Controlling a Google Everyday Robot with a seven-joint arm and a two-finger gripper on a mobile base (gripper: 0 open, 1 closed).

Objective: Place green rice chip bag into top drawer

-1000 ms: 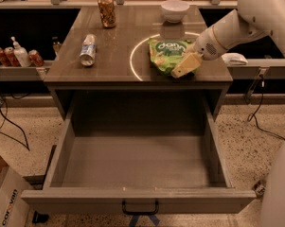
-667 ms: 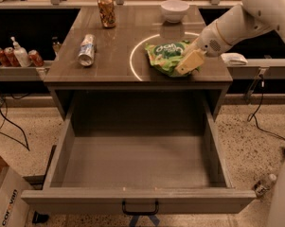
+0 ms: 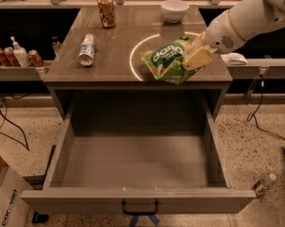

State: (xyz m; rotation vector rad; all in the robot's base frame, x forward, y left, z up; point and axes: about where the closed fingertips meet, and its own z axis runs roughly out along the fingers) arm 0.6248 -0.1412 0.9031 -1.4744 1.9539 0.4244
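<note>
The green rice chip bag, now lifted off the counter, will drop from my gripper in the drawer's front part (image 3: 130,163), just behind the black handle.
The green rice chip bag (image 3: 166,61) with white "dang" lettering is lifted off the counter, tilted, near the counter's front right edge. My gripper (image 3: 195,56) comes in from the right on a white arm and is shut on the bag's right side. The top drawer (image 3: 138,161) is pulled fully open below the counter. Its inside is empty and its small black handle (image 3: 140,209) is at the front.
On the counter (image 3: 118,41) a silver can (image 3: 87,50) lies on its side at left, a brown can (image 3: 106,10) stands at the back, and a white bowl (image 3: 174,8) sits at back right. Cans and a bottle (image 3: 16,55) stand on a shelf at left. A cardboard box (image 3: 4,200) is at lower left.
My gripper has raised the bag off the counter, near the front edge, still over the counter.
</note>
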